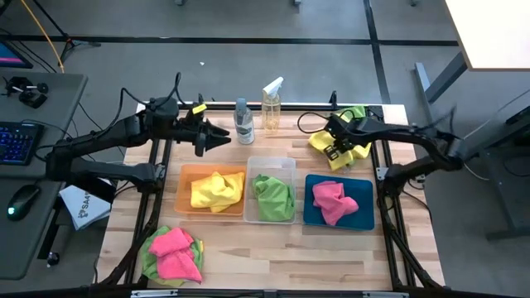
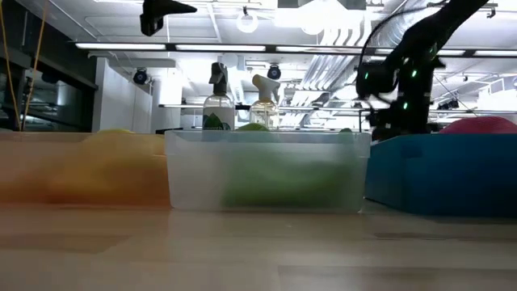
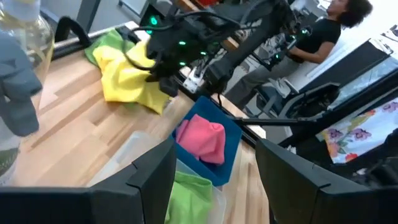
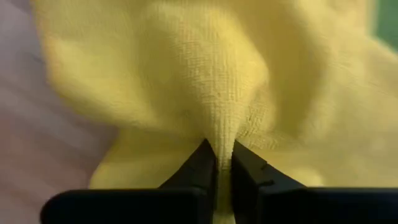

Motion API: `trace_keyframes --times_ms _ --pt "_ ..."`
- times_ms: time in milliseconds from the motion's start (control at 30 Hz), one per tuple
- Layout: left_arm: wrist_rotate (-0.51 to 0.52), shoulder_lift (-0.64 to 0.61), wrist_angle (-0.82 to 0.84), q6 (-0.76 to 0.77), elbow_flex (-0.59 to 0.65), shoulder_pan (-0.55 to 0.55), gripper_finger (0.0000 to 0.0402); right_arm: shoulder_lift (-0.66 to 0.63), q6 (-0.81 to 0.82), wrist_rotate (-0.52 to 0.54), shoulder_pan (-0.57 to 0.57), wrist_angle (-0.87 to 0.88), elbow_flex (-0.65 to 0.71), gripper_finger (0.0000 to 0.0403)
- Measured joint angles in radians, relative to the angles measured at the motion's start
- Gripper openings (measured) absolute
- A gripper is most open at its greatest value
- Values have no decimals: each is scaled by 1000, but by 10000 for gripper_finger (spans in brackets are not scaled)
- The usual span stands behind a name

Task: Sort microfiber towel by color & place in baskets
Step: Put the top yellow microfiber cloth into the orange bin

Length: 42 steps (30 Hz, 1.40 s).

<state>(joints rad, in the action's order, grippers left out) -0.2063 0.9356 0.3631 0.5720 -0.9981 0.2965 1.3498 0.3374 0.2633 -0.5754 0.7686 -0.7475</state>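
My right gripper is pinching a bunched fold amid the yellow towel. I need to spread the towel out, open that gripper and take the towel by its edge (image 1: pixel 363 152).
A yellow towel (image 1: pixel 320 141) lies bunched at the table's far right on a green towel (image 1: pixel 357 112). My right gripper (image 1: pixel 334 151) is over it and shut on it. My left gripper (image 1: pixel 222 136) hovers open in the air behind the orange basket (image 1: pixel 185 192), near the spray bottles, touching nothing. The orange basket has a yellow towel (image 1: pixel 217 190) in it, the clear basket (image 1: pixel 272 162) a green towel (image 1: pixel 274 197), the blue basket (image 1: pixel 362 217) a pink towel (image 1: pixel 333 200). A pink towel (image 1: pixel 175 252) lies on a green one at the near left. My right gripper pinches a raised fold (image 4: pixel 222 134) of the yellow towel between its two fingers (image 4: pixel 200 168), several layers gathered into a ridge. The fingers come from above, slanting down. The rest of the cloth spreads out below the fingers on the table.
Two spray bottles (image 1: pixel 243 122) (image 1: pixel 272 106) stand at the far edge between the arms. The metal frame rails (image 1: pixel 386 207) run along both sides of the table. A person (image 3: pixel 328 28) stands beyond the right side. Bare wood lies in front of the baskets.
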Motion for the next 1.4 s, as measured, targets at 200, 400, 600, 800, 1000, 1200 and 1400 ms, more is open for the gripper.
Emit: trace_keyframes --times_ms 200,400,600,800,1000,1200,1400 --pt "25 0 -40 -33 0 -3 209 -181 -14 72 31 228 -152 12" --pt "93 0 -51 -49 0 -2 209 -298 -50 69 33 269 -335 14" --pt "104 0 -80 -79 0 -3 209 -326 -51 66 33 256 -478 5" --pt "134 0 -80 -91 0 -3 209 -326 -17 63 32 177 -548 7" --pt "133 0 -78 -111 0 -3 209 -310 -7 -28 32 254 -547 8" --pt "133 5 -77 -112 0 -3 209 -272 1 -31 33 348 -547 8" --pt "133 29 -75 -112 0 -3 209 -255 -31 -40 30 283 -470 8"
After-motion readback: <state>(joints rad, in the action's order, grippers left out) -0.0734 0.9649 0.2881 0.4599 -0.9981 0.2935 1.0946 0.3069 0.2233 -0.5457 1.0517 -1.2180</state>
